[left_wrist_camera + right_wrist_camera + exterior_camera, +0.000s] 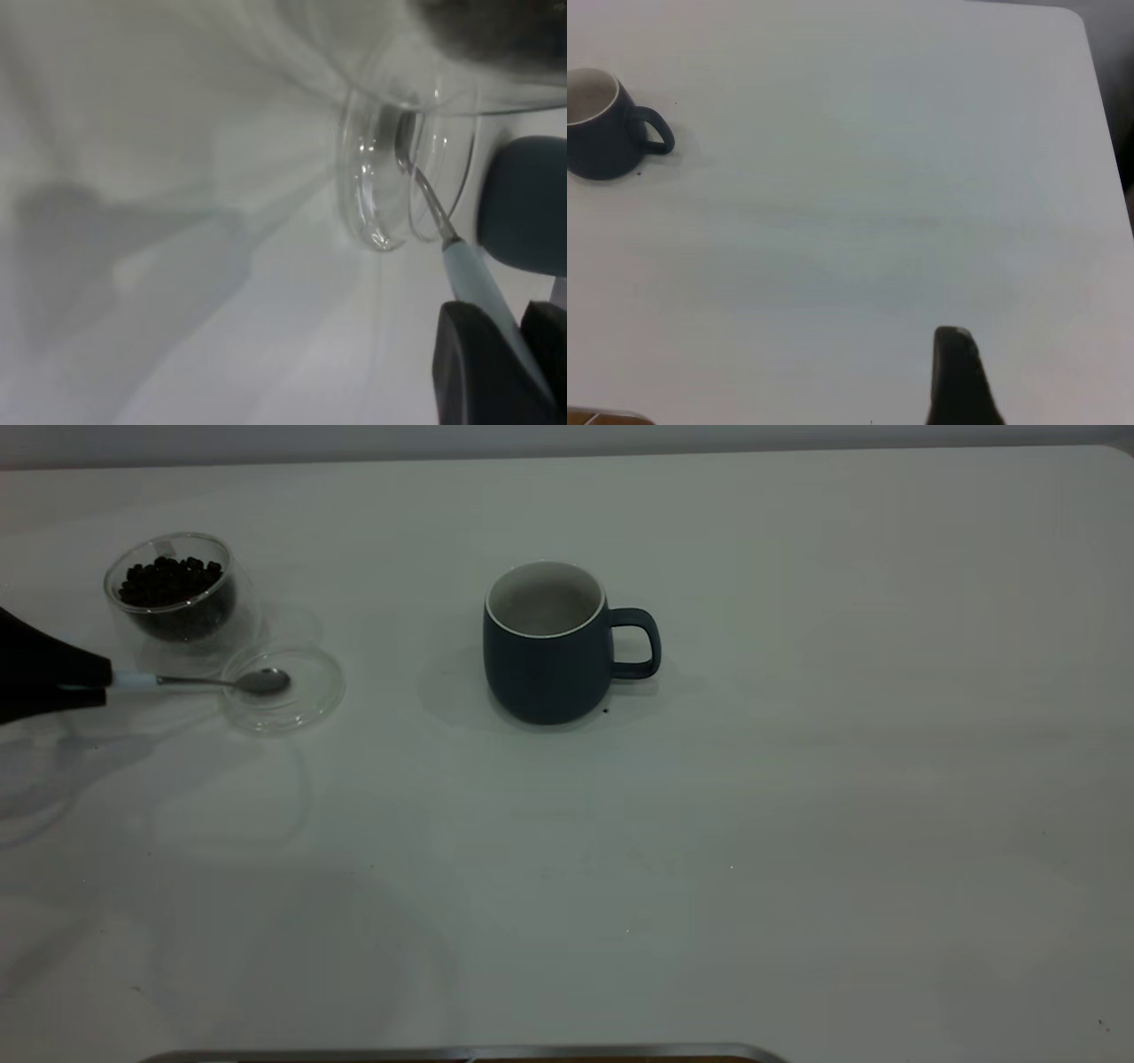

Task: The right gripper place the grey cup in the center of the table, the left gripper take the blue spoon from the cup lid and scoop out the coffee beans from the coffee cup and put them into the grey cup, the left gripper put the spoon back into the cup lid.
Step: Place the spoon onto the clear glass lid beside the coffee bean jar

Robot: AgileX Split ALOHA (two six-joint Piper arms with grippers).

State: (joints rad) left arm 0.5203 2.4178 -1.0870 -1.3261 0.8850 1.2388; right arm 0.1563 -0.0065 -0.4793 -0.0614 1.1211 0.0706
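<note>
The blue spoon, its metal bowl now over the lid, will be laid down by my left gripper across the cup lid (252,689) (402,158), with the spoon's bowl pointing toward the grey cup.
The grey cup (545,664) stands upright near the middle of the table (797,797), handle to the right; it also shows in the right wrist view (602,142). The coffee cup (182,615) with coffee beans (168,580) stands at the far left. The cup lid (310,695) lies just in front of it. My left gripper (97,682) is shut on the pale handle of the blue spoon (199,681), whose metal bowl lies over the lid. The left wrist view shows the spoon handle (474,274) between the fingers (469,372) and the lid (368,204). My right gripper (957,372) is far right of the cup.
The metal rim of a tray-like thing shows at the near side of the table. The tabletop's rounded far corner (1072,18) shows in the right wrist view. A small dark speck (605,710) lies by the grey cup's base.
</note>
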